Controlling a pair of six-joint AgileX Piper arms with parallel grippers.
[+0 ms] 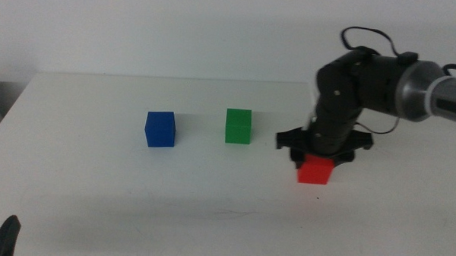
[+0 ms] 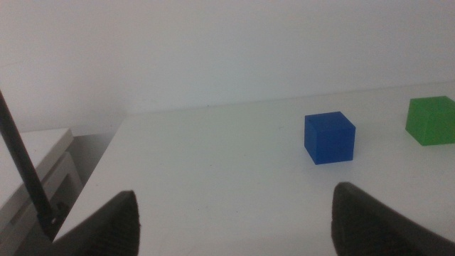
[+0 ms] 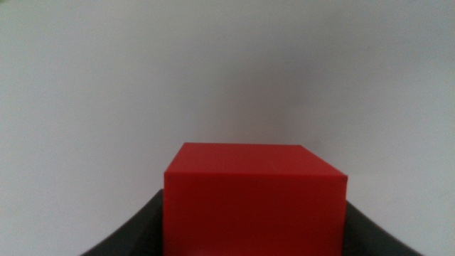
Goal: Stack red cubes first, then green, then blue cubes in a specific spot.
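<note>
My right gripper will set the red cube down on the white table (image 1: 241, 191) in front of the green cube.
The red cube (image 1: 315, 170) is held right of centre just above the white table, in my right gripper (image 1: 317, 157), which grips it from above. In the right wrist view the red cube (image 3: 254, 199) fills the gap between the two dark jaws, which press against both its sides. The green cube (image 1: 239, 126) stands to its left and a little farther back, and the blue cube (image 1: 160, 129) stands farther left. My left gripper (image 2: 234, 213) waits open near the table's front left corner, facing the blue cube (image 2: 330, 137) and the green cube (image 2: 431, 120).
The white table (image 1: 97, 184) ends at a back edge against a pale wall. A dark cable (image 2: 25, 167) and a low white shelf (image 2: 35, 153) lie off the table's left side. The left gripper's tip (image 1: 3, 238) shows at the bottom left.
</note>
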